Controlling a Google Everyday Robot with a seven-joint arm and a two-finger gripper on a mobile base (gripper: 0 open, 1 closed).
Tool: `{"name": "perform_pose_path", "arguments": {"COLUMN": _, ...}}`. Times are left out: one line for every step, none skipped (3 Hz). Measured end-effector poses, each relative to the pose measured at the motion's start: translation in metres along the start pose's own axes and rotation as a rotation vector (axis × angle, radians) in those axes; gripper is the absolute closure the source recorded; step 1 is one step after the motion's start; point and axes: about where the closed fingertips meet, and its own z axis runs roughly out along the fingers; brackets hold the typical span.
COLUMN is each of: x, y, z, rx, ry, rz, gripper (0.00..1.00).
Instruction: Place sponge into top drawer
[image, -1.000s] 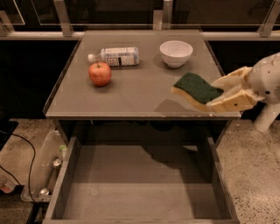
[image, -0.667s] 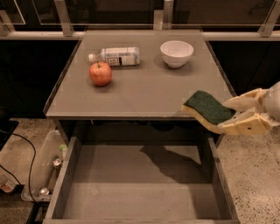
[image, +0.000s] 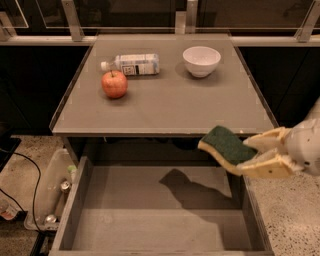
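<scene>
My gripper needs to let go of the sponge near the middle of the top drawer's bare grey bottom (image: 187, 196), by the sponge's shadow.
The sponge (image: 226, 145), yellow with a dark green top, is held in my gripper (image: 252, 155) at the right. It hangs in the air over the right rear part of the open top drawer (image: 150, 210), just past the tabletop's front edge. The gripper's cream-coloured fingers (image: 265, 167) are shut on the sponge from its right end. The drawer is pulled out below the table, its flat grey bottom bare, with the sponge's shadow on it.
On the grey tabletop (image: 170, 105) stand a red apple (image: 114, 84), a lying water bottle (image: 131, 64) and a white bowl (image: 201, 60). A bin with cans (image: 52, 192) and a cable sit on the floor at the left.
The gripper with the sponge has moved down and toward the front, off the tabletop's right front corner to above the open drawer.
</scene>
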Motion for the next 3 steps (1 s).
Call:
{"name": "perform_pose_path", "arguments": {"x": 0.029, "y": 0.025, "z": 0.029, "rx": -0.025, "ry": 0.019, "rz": 0.049, "gripper": 1.0}}
{"name": "perform_pose_path", "arguments": {"x": 0.045, "y": 0.042, "z": 0.055, "rx": -0.031, "ry": 0.022, "rz": 0.069, "gripper": 1.0}}
{"name": "perform_pose_path", "arguments": {"x": 0.051, "y": 0.05, "z": 0.092, "rx": -0.032, "ry": 0.001, "rz": 0.066, "gripper": 1.0}}
